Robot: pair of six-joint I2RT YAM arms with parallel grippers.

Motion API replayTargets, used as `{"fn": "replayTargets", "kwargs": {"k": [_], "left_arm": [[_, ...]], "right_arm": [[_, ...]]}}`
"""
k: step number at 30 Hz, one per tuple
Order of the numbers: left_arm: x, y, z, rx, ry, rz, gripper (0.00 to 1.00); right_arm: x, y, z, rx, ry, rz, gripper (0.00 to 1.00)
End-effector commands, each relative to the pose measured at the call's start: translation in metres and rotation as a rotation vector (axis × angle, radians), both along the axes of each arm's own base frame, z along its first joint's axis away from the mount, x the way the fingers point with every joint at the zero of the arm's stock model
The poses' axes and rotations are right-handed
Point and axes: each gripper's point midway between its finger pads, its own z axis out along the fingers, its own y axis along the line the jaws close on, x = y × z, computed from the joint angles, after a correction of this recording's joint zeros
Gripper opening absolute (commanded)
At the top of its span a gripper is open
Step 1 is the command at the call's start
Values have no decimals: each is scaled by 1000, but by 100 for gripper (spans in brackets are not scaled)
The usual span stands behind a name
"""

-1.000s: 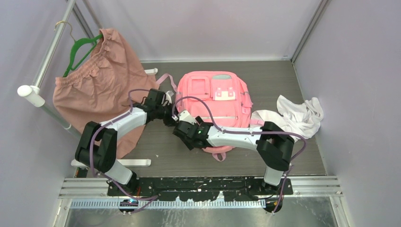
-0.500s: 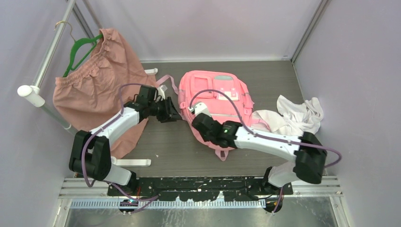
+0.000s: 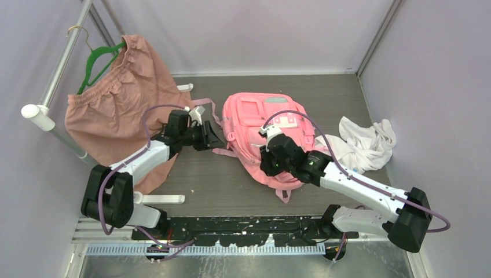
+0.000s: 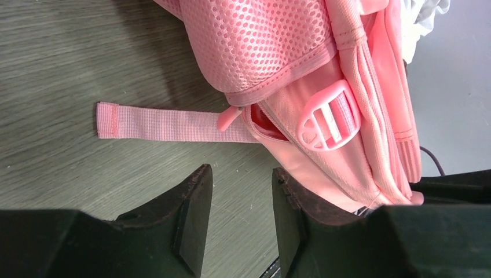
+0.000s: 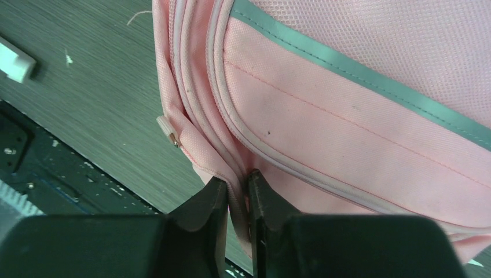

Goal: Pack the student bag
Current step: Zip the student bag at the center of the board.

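The bag's zip is gaping beside the mesh pocket. My left gripper should grab the zip's pull tab (image 4: 228, 119) and pull it toward the bag's near edge.
The student bag (image 3: 260, 124), a bright pink backpack, lies front-up in the middle of the table, turned a little askew. At the bag's near edge my right gripper (image 3: 269, 168) is shut on a fold of its fabric beside the zip; in the right wrist view the right gripper (image 5: 237, 194) pinches that seam of the bag (image 5: 347, 104). My left gripper (image 3: 217, 141) is open just left of the bag. In the left wrist view the left gripper (image 4: 240, 179) holds nothing, with a loose strap (image 4: 168, 123) and a pink buckle (image 4: 327, 119) ahead of it.
A dusty-pink garment (image 3: 116, 110) hangs from a green hanger (image 3: 95, 63) on a rack rail (image 3: 58, 75) at the left. A white cloth (image 3: 362, 142) lies crumpled right of the bag. A white rack foot (image 3: 162, 198) rests near the left arm. Walls close in all round.
The right gripper went from open to shut on the bag's near edge and swung right, dragging and turning the bag. The left gripper opened, let go and drew back left.
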Motion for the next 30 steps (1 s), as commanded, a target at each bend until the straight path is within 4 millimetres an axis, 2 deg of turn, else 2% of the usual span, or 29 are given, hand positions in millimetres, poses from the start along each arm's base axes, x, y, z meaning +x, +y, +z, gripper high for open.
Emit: {"fn": "replayTargets", "kwargs": {"k": [1,4,5,11,16,22,26,30], "left_arm": [[9,-10,14,-49,-126,-40,42],[5,-14,6,-29,-121,-43,42],[4,-15,4,-25,-120,-46,42],[15,-14,-15,36,-187,-44,41],[13,-22,-30,135,-284,-141,39],[24,-23,-40,233,-361,-207,39],[26,-29,-48,225,-350,-241,35],[33,-30,-44,212,-381,-212,34]], "right_arm": [[0,28,49,247,19,12,22],[3,31,46,233,25,6,2],[4,32,45,230,27,7,1],[6,39,47,249,32,19,1],[6,40,48,249,36,22,1],[5,43,52,253,43,37,1],[5,42,56,253,36,40,1],[4,40,56,252,39,39,1]]}}
